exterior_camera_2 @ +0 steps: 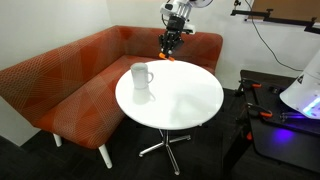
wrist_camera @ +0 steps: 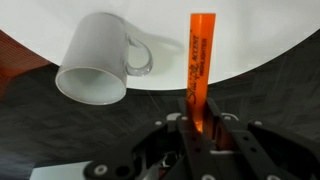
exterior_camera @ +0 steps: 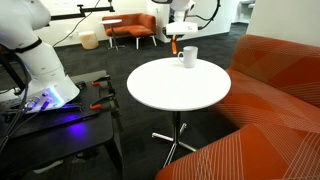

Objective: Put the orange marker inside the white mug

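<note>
The robot's gripper should release the orange marker inside the white mug's open top (exterior_camera: 190,54) (wrist_camera: 90,84), close to the edge of the round white table.
The white mug (exterior_camera: 188,56) stands upright near the edge of the round white table (exterior_camera: 180,90), and shows in both exterior views (exterior_camera_2: 141,76). In the wrist view the mug (wrist_camera: 96,70) is at the upper left, its opening towards the camera and its handle to the right. My gripper (wrist_camera: 199,128) is shut on the orange marker (wrist_camera: 200,60), which sticks out from the fingers over the table edge, to the right of the mug. In the exterior views the gripper (exterior_camera_2: 170,44) hangs in the air beyond the table's edge, apart from the mug, with the marker (exterior_camera: 175,44) in it.
An orange-red corner sofa (exterior_camera_2: 70,80) wraps around the table (exterior_camera_2: 170,100). A robot base on a dark cart (exterior_camera: 45,85) stands beside the table. An orange seat is far back. The floor is dark carpet.
</note>
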Motion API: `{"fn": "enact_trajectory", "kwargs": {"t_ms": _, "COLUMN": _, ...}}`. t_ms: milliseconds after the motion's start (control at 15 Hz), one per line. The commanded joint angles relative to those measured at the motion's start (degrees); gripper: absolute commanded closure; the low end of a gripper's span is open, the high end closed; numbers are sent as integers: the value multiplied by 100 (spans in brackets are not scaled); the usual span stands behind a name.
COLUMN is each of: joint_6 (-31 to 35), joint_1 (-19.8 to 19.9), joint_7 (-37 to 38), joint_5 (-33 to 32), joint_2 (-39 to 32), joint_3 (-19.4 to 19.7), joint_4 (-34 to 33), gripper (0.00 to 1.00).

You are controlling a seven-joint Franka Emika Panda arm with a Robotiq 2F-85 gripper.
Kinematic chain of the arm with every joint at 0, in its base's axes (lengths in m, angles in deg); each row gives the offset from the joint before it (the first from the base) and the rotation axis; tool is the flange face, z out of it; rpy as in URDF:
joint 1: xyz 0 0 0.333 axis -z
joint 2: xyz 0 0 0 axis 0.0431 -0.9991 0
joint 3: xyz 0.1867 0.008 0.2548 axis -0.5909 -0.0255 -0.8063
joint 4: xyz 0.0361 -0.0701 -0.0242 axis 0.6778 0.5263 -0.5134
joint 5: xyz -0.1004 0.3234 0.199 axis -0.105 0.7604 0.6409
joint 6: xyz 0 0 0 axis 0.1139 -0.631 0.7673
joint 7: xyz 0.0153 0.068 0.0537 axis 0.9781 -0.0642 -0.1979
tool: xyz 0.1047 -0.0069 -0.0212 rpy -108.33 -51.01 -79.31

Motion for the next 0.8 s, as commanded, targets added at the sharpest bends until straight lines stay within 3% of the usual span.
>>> {"fn": "enact_trajectory", "kwargs": {"t_ms": 0, "joint_6": -392, "joint_1": -297, "joint_7": -671, "joint_5": 437, "joint_2": -122, "joint_3": 330, "joint_4": -322, "gripper": 95}}
{"fn": "enact_trajectory", "kwargs": {"t_ms": 733, "joint_6": -474, "joint_1": -605, "joint_7": -2248, "joint_5": 1960, "joint_2": -699, "joint_3": 526, "joint_4": -943, "gripper": 95}}
